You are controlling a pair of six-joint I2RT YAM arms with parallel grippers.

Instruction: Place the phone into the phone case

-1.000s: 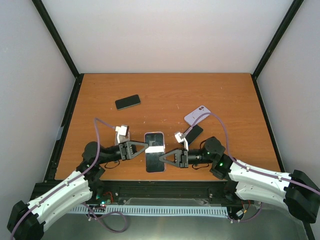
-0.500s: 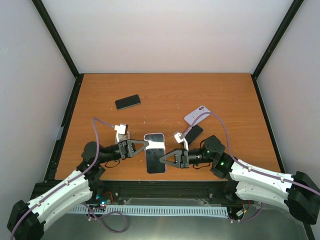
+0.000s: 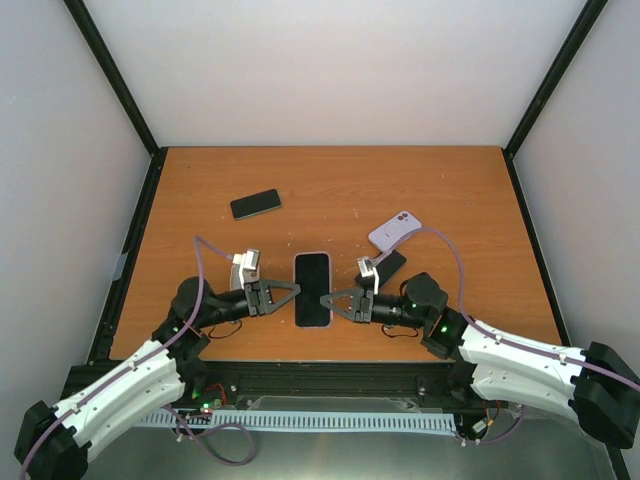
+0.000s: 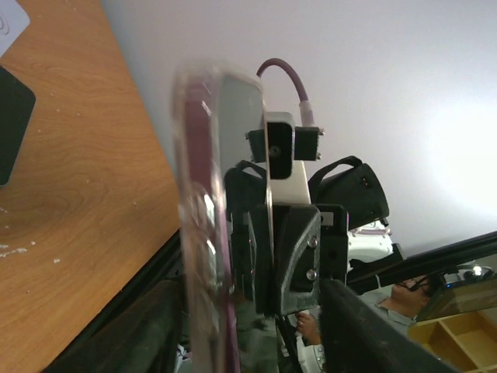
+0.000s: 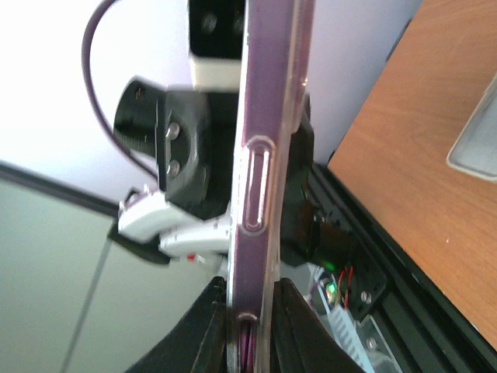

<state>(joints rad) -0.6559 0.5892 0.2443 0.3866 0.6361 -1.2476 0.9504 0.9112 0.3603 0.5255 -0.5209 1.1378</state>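
Observation:
The phone's purple edge sticks out of the clear case beside my open left gripper, so next my left gripper pinches phone and case together at the case's near corner [image 3: 299,323].
A phone [image 3: 312,285] with a black screen sits in a clear, purple-edged case and is held edge-on between my two grippers, above the near middle of the table. My right gripper [image 3: 335,300] is shut on its right long edge. In the right wrist view both fingers press the case [image 5: 264,116] at the gripper [image 5: 250,311]. My left gripper [image 3: 292,292] is at the phone's left edge. In the left wrist view its fingers [image 4: 247,287] stand wide apart, and the cased phone [image 4: 203,217] lies against one of them.
A black phone [image 3: 255,204] lies at the back left. A lilac phone [image 3: 394,231] lies face down at the right, with a black phone [image 3: 388,266] just in front of it, close to my right wrist. The table's near edge [image 3: 320,355] is below the grippers.
The phone has moved a little away from the near edge and turned so its whole black screen shows. The white strip across it is gone. Both grippers are still at its edges.

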